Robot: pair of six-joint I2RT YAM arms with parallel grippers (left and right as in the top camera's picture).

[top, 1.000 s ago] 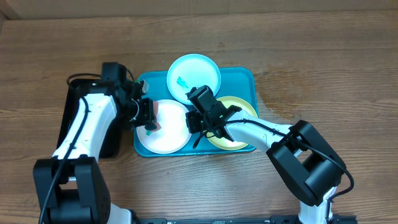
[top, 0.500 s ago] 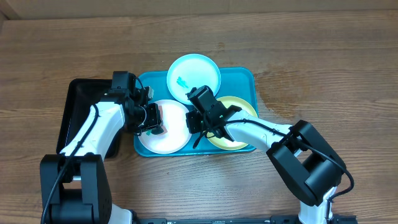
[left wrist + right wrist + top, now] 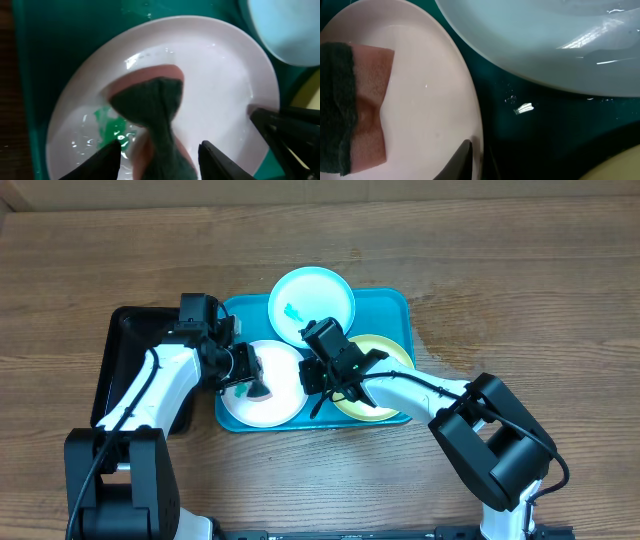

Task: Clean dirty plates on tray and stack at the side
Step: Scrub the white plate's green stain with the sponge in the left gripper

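Observation:
The loose pink sponge needs its narrow middle [image 3: 161, 131] pinched firmly by my left gripper's parted fingers beside the green smear, before scrubbing it.
The white plate [image 3: 272, 398] lies at the front left of the turquoise tray [image 3: 392, 306]. My left gripper [image 3: 246, 380] is opening over a pink sponge with a dark green scouring side [image 3: 150, 95], which lies on the white plate [image 3: 215, 85], beside a green smear [image 3: 110, 131]. My right gripper [image 3: 311, 376] is shut on the white plate's right rim [image 3: 472, 155]. The pale blue plate [image 3: 312, 300], with a green smear, leans on the tray's back edge. The yellow-green plate [image 3: 392, 356] lies at the right, partly under my right arm.
A narrow black tray [image 3: 114, 365] stands left of the turquoise tray, under my left arm. Water drops and a bright glint of light [image 3: 523, 107] lie on the tray floor between the plates. Bare wooden table [image 3: 520, 300] surrounds both trays.
My left gripper has moved right over the white plate and brought the sponge down onto it. The right gripper and the plates have not moved.

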